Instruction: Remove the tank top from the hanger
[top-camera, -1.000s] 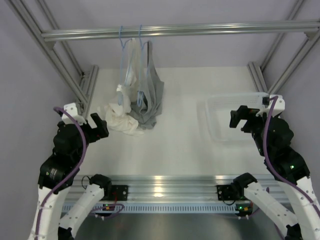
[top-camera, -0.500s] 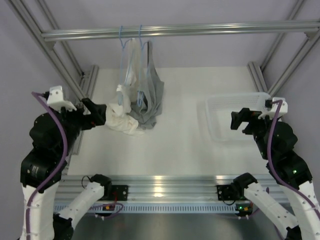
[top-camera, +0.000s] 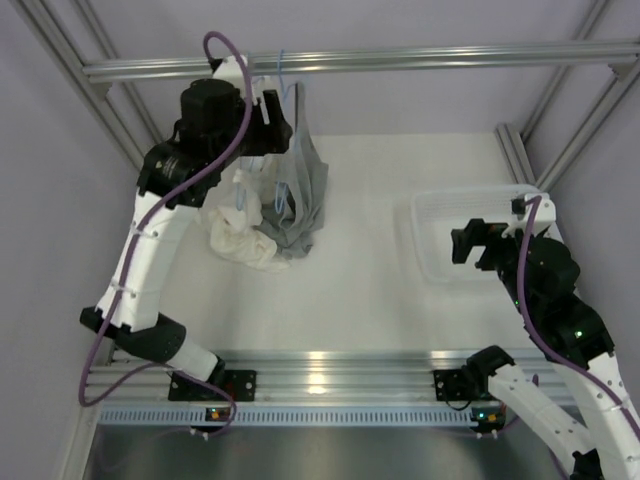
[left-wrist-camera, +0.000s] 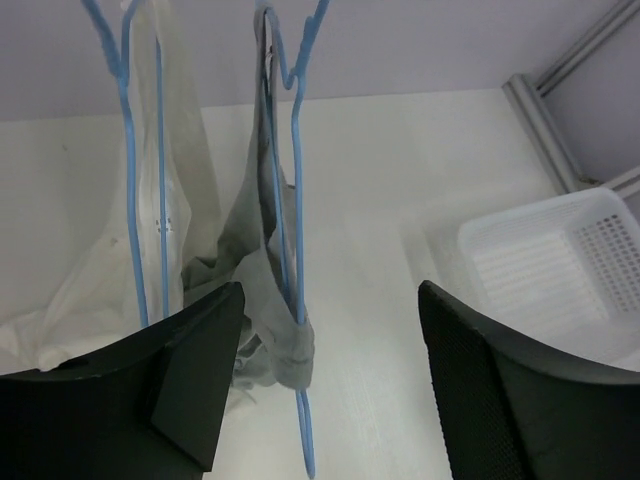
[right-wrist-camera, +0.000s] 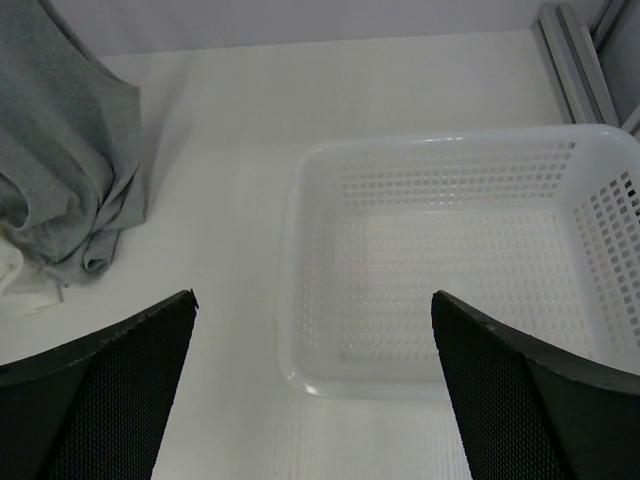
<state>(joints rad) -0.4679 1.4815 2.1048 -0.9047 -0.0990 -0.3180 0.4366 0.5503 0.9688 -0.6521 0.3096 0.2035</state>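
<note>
The far shoulder strap (top-camera: 299, 91) of the grey tank top, at the light-blue hanger's end near the bar, will be gripped by my right gripper.
The grey tank top (top-camera: 306, 192) hangs from the right-hand light-blue hanger (top-camera: 283, 78) on the rail, and its lower part is bunched on the table. My left gripper (top-camera: 270, 125) is raised beside the hangers. In the left wrist view it (left-wrist-camera: 330, 300) is open, with the hanger's (left-wrist-camera: 296, 150) lower end and a grey fold of the tank top (left-wrist-camera: 268, 300) between its fingers, close to the left one and untouched. My right gripper (top-camera: 470, 243) hovers open and empty over the table, by the basket's near-left corner (right-wrist-camera: 312, 300). The tank top's heap (right-wrist-camera: 70, 170) lies off to its left.
A second blue hanger (left-wrist-camera: 130, 150) carries a cream garment (top-camera: 240, 238) heaped on the table left of the grey one. A white perforated basket (top-camera: 432, 215) stands at the right. The metal rail (top-camera: 420, 60) crosses overhead, with frame posts at both sides.
My left arm has swung up from the table's left side to the hangers under the rail, and its jaws have narrowed a little. The right arm has barely shifted.
</note>
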